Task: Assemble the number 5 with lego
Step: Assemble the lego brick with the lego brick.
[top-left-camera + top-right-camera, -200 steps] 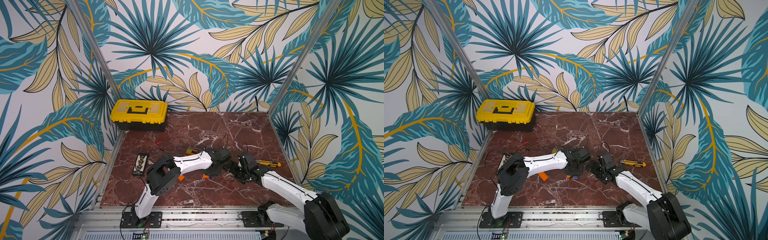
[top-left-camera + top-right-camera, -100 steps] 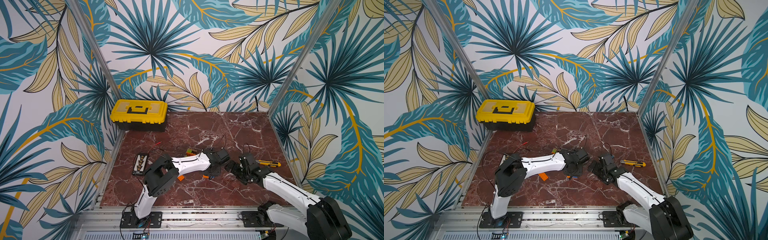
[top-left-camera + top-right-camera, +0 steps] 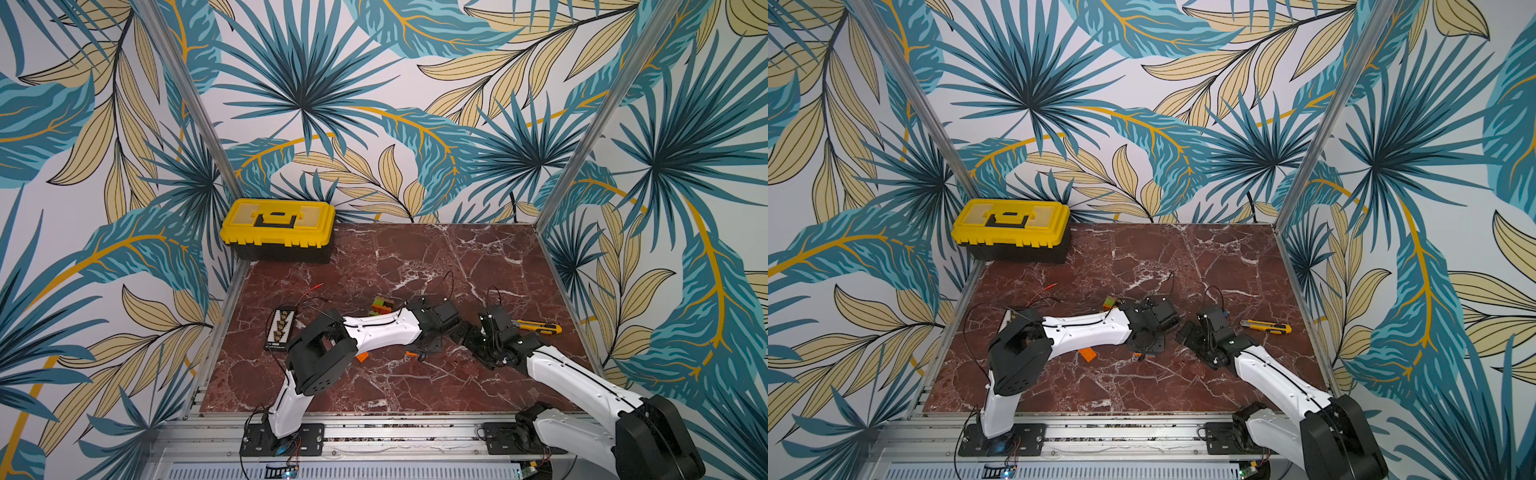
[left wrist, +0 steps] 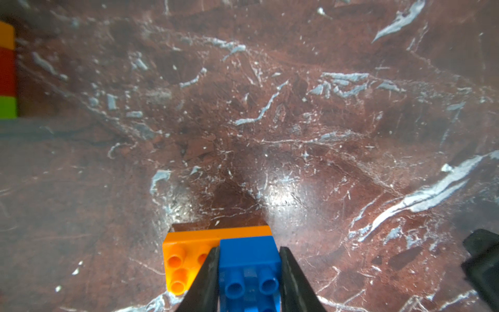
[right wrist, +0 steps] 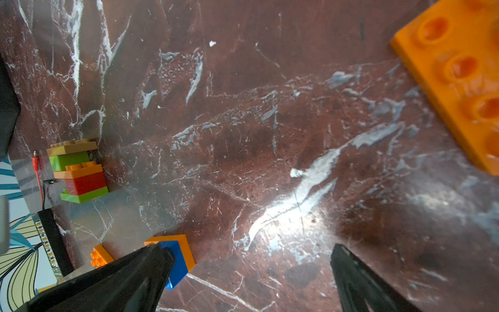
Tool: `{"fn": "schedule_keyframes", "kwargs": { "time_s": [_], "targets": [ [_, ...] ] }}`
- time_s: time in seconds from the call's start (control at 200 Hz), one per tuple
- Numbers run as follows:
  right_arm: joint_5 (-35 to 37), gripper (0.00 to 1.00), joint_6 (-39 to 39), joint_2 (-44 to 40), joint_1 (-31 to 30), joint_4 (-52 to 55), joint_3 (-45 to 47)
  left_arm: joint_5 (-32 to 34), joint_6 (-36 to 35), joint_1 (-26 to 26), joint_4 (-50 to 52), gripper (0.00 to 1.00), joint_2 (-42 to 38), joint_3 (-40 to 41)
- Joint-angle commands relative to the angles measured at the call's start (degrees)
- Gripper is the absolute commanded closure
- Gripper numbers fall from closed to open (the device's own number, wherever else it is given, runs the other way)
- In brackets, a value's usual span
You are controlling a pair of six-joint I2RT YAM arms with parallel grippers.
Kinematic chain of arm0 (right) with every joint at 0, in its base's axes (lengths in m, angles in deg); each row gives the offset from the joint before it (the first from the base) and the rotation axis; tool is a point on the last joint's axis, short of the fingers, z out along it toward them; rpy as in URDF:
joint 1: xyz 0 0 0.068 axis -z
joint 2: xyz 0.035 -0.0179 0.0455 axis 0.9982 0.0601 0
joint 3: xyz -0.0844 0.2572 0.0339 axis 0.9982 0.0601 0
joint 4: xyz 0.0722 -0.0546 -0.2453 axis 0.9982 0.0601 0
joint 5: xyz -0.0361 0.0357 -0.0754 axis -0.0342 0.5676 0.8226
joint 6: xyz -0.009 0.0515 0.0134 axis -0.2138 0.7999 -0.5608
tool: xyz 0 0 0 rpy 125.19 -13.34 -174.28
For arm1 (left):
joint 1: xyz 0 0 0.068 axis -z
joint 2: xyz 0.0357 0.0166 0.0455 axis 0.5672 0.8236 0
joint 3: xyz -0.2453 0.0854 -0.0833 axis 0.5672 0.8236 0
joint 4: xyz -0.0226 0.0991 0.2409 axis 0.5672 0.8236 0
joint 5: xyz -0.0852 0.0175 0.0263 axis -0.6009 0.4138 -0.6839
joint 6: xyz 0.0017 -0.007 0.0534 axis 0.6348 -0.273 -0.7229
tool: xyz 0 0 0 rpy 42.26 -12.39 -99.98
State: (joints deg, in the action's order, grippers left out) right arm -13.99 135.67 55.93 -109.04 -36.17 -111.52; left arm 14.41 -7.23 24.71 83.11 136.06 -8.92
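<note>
I will use my left gripper to let go of the blue brick on top of the orange brick [image 4: 176,241] beneath it, in between the other loose orange brick and my right gripper. The blue brick is low over the marble table now.
My left gripper [image 4: 248,270] is shut on a blue brick [image 4: 247,256] that is joined to an orange brick [image 4: 186,256], low over the marble table [image 3: 415,266]. In both top views this pair is only a speck of orange and blue [image 3: 413,354] under the left wrist. The right wrist view shows the same pair [image 5: 176,255] beside my left fingers. My right gripper [image 5: 251,264] stands open with nothing between its fingers, just right of the left gripper [image 3: 424,347]. A green, orange, red and tan cluster [image 3: 382,306] [image 5: 78,170] sits behind the left forearm.
A loose orange brick [image 3: 362,356] [image 5: 101,255] lies by the left elbow. A big orange studded brick [image 5: 459,81] is close to the right wrist camera. Yellow toolbox [image 3: 278,232] back left, yellow utility knife [image 3: 538,328] at right, black strip [image 3: 280,330] and red wire [image 3: 311,291] at left.
The left arm has edged slightly to the left with the blue and orange pair. The right arm has barely moved. Neither gripper has opened or shut.
</note>
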Motion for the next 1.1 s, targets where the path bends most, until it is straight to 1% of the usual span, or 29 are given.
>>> {"fn": "schedule_keyframes", "kwargs": {
  "time_s": [0.0, 0.185, 0.345, 0.446, 0.616, 0.716, 0.961, 1.096],
  "targets": [
    [1.2, 0.01, 0.5, -0.7, 0.1, 1.4, 1.1, 0.9, 0.1, -0.9, 3.1, 0.84, 7.1, 4.9],
    [1.5, 0.01, 0.0, -0.4, 0.1, 2.0, 0.2, 1.2, -0.4, -3.3, 3.2, 0.83, 1.6, 4.0],
    [1.4, 0.01, 0.3, -0.2, 0.2, 1.8, 0.1, 1.9, -1.5, -4.7, 4.5, 0.79, -1.2, 1.0],
    [1.2, 0.01, 0.3, -0.2, 0.2, 1.9, -0.2, 2.7, -1.9, -5.1, 4.8, 0.73, -1.4, -0.3],
    [1.2, 0.01, 0.1, -0.4, 0.2, 2.4, -0.3, 1.4, -1.5, -5.6, 4.1, 0.69, -0.3, 0.0],
    [1.2, 0.01, 0.1, -0.5, 0.2, 2.5, -0.4, 0.4, -1.4, -5.6, 3.7, 0.65, -0.2, 0.2],
    [0.7, 0.01, 0.2, -0.1, 0.2, 2.4, -0.7, -1.2, -1.6, -5.6, 3.4, 0.52, -2.7, -0.3],
    [0.4, 0.01, 0.2, 0.2, 0.2, 2.4, -1.1, -1.2, -1.7, -5.6, 3.5, 0.47, -4.7, -0.4]
  ]
}}
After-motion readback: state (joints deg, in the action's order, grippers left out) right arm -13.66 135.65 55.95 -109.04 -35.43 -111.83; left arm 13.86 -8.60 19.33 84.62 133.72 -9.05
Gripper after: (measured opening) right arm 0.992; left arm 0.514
